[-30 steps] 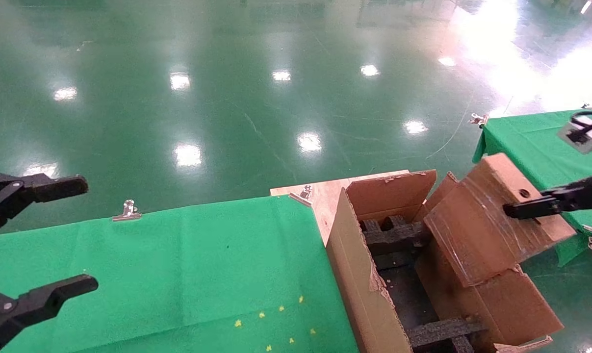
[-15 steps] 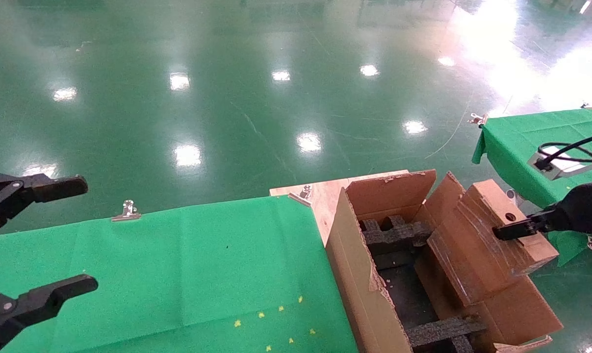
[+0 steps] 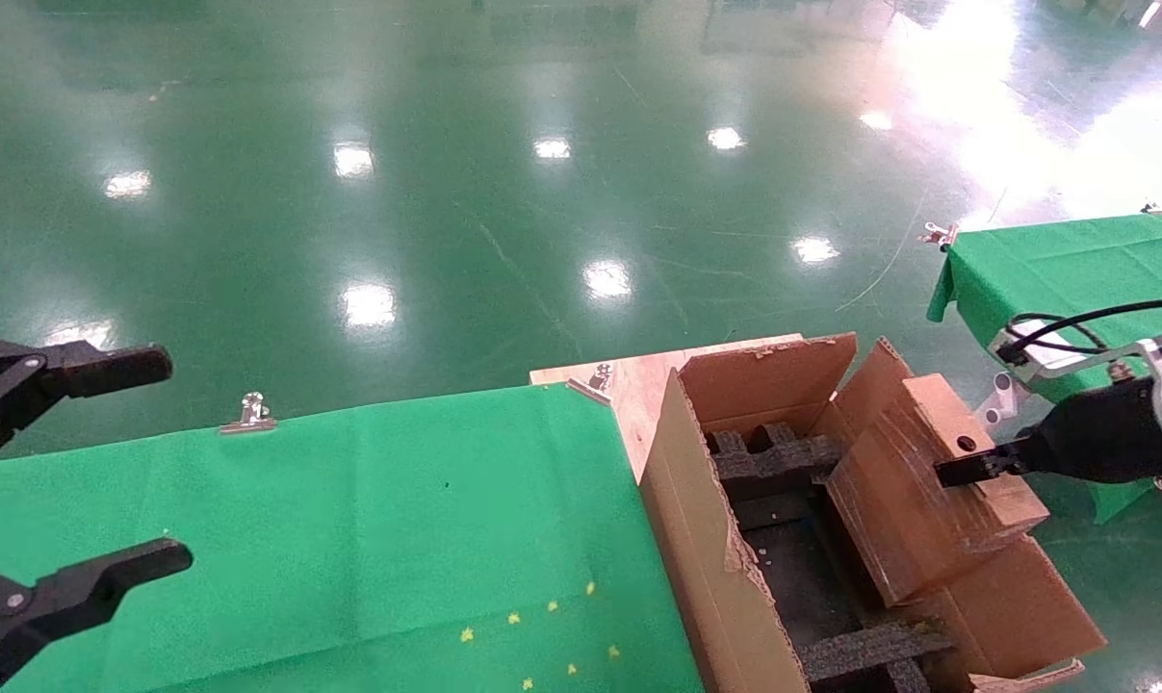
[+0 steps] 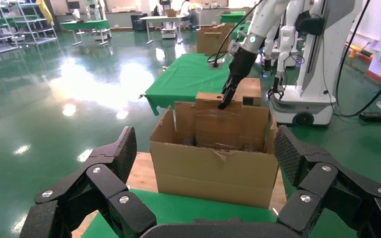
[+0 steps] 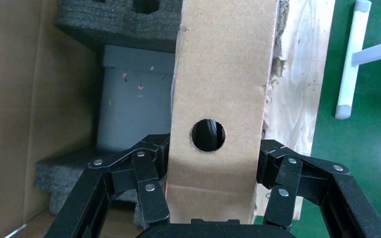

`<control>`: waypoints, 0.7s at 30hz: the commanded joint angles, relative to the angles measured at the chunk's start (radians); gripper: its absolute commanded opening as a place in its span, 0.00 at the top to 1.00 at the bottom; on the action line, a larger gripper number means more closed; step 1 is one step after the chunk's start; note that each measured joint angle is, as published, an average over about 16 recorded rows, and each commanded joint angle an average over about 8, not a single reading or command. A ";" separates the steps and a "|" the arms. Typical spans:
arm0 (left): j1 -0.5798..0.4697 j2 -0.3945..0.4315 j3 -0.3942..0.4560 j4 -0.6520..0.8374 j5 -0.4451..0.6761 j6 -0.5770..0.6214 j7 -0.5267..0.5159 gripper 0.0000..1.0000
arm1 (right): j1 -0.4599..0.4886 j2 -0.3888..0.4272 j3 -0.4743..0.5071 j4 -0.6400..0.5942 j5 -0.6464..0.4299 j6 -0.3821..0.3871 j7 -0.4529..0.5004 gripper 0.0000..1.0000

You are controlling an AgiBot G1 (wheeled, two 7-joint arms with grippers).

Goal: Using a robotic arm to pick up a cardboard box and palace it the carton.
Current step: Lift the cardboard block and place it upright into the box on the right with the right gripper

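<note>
I need to release the cardboard box with my right gripper between the black foam inserts, along the carton's side (image 3: 862,558) nearest the arm.
The small taped cardboard box (image 3: 913,500), with a round hole in one face, hangs tilted, its lower part inside the open carton (image 3: 706,539) above the black foam inserts (image 3: 778,462). My right gripper (image 3: 966,470) is shut on the box's upper end. In the right wrist view its fingers (image 5: 149,168) clamp both sides of the box (image 5: 223,74). My left gripper (image 3: 162,460) is open and empty over the green table at the far left. The left wrist view shows the white robotic arm (image 4: 255,29) holding the box (image 4: 218,126) in the carton (image 4: 213,173).
A green-clothed table (image 3: 349,520) lies left of the carton, with a metal clip (image 3: 250,414) on its far edge. A wooden board (image 3: 638,385) lies under the carton. A second green table (image 3: 1062,269) stands at the right. Glossy green floor lies beyond.
My right gripper has moved left and down with the cardboard box, lowering it further into the carton. The left gripper has not moved.
</note>
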 commanded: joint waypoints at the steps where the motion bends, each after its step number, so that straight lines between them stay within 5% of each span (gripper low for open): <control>1: 0.000 0.000 0.000 0.000 0.000 0.000 0.000 0.00 | -0.017 0.001 -0.003 0.026 -0.001 0.033 0.022 1.00; 21: 0.000 0.000 0.000 0.000 0.000 0.000 0.000 0.00 | -0.185 -0.101 -0.055 0.059 -0.028 0.231 0.186 1.00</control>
